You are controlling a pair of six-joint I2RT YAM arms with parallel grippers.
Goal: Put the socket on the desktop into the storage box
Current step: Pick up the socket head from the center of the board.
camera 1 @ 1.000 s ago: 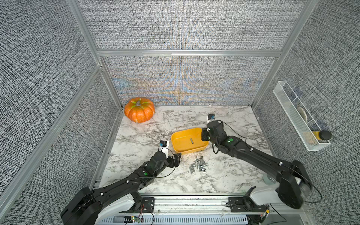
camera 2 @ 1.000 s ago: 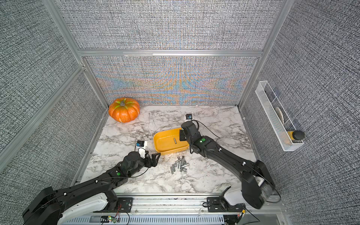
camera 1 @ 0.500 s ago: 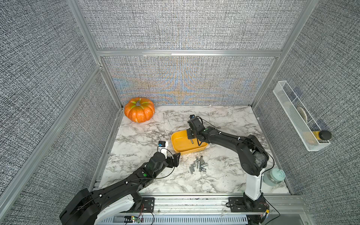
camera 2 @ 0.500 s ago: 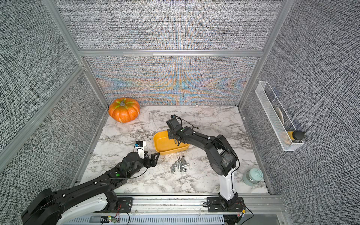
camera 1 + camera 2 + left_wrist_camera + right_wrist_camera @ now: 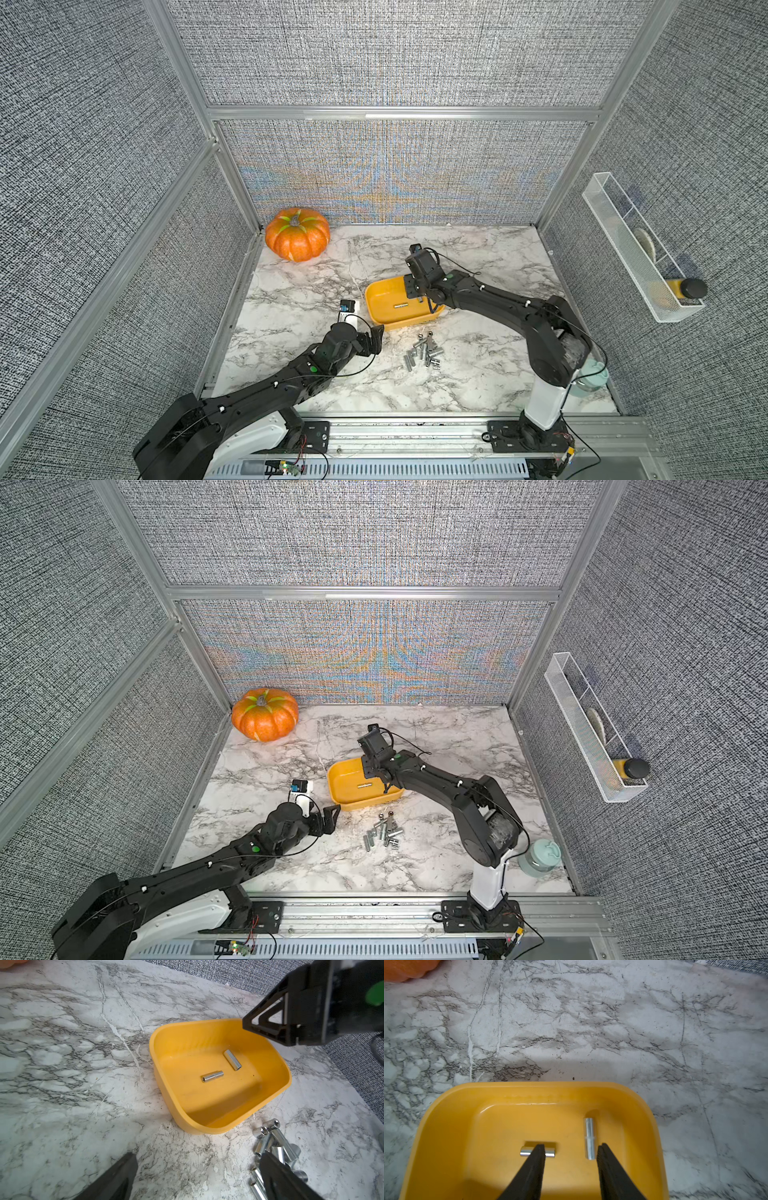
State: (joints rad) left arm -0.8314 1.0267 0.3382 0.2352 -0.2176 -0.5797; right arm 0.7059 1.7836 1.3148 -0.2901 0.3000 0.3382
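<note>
My right gripper should close on a socket at the pile's side (image 5: 430, 341) nearest the yellow-orange storage box, because that socket is still outside the box.
The yellow-orange storage box (image 5: 386, 299) (image 5: 345, 783) sits mid-desktop. Two silver sockets lie on its floor, one (image 5: 588, 1138) (image 5: 232, 1060) beside the other (image 5: 525, 1151) (image 5: 212, 1076). My right gripper (image 5: 571, 1145) (image 5: 419, 297) hangs over the box, open and holding nothing, with one finger crossing a socket in the right wrist view. A pile of several sockets (image 5: 424, 353) (image 5: 384, 833) (image 5: 274, 1147) lies on the desktop (image 5: 478, 365) in front of the box. Just left of that pile my left gripper (image 5: 196, 1154) (image 5: 374, 338) is low over bare marble, open and empty.
An orange pumpkin (image 5: 298, 235) stands at the back left corner. A white wire basket (image 5: 631, 249) hangs on the right wall. Next to the right arm's base is a mint-green cup (image 5: 590, 376). Fabric walls close in three sides.
My right gripper swung from the box's right edge to over its inside and opened. A socket now lies free on the box floor beneath it. The left arm has barely moved.
</note>
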